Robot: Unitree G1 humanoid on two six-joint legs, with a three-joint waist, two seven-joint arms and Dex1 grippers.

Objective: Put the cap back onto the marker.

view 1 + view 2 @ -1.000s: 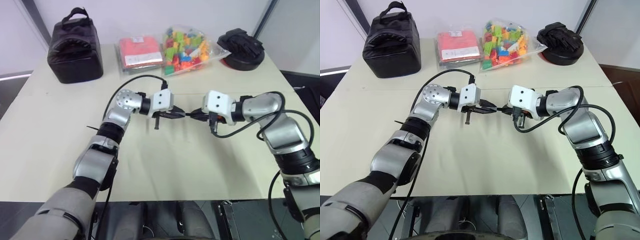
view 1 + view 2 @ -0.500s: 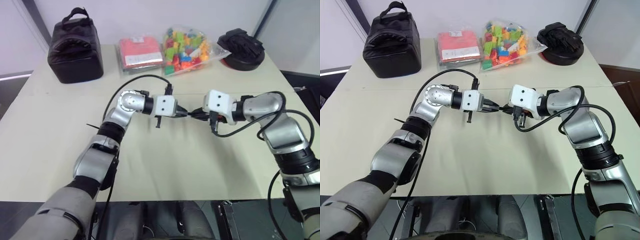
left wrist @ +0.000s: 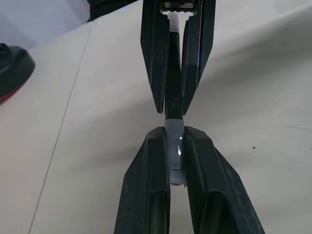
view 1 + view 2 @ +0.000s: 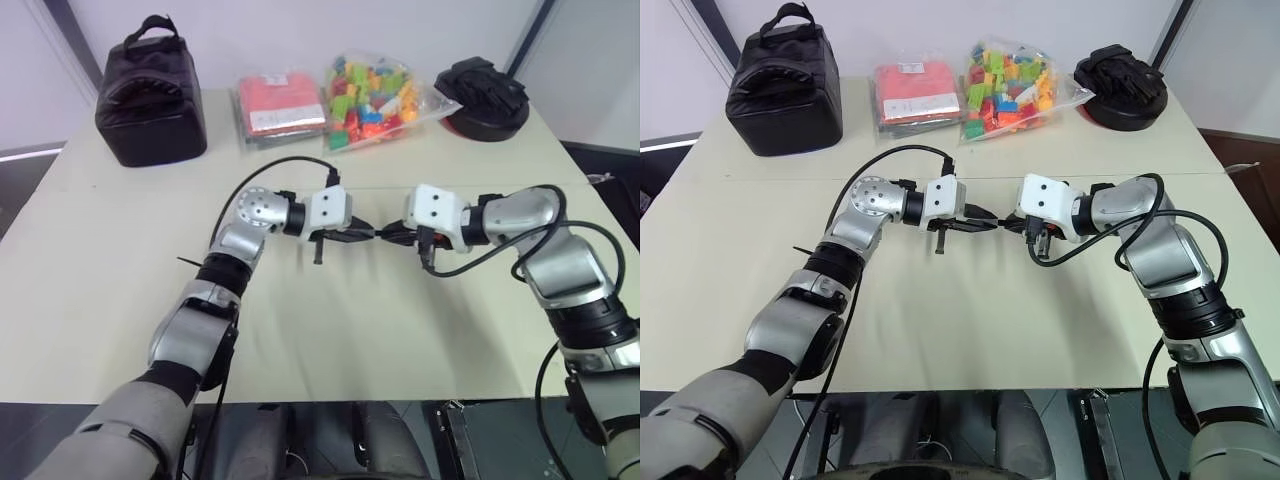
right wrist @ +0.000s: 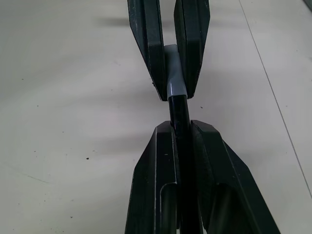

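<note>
Next, I release the marker from my right gripper on the tabletop midway (image 4: 472, 271) between the black object and the tabletop's near edge.
My two grippers meet tip to tip above the middle of the table (image 4: 330, 330). The left gripper (image 4: 362, 234) is shut on the cap (image 3: 174, 148), a short grey tube between its fingers. The right gripper (image 4: 388, 236) is shut on the marker (image 5: 180, 119), a slim black stick lying along its fingers. In both wrist views the marker's end sits in the mouth of the cap (image 5: 174, 80), the two in one line. How deep the marker (image 3: 173, 83) goes into the cap is hidden.
Along the table's far edge stand a black bag (image 4: 150, 90), a red packet (image 4: 283, 105), a clear bag of coloured bricks (image 4: 375, 95) and a black object on a red base (image 4: 485, 95). The tabletop under the grippers is bare.
The left wrist has shifted slightly and sits a little lower. Both grippers stay tip to tip with the same holds.
</note>
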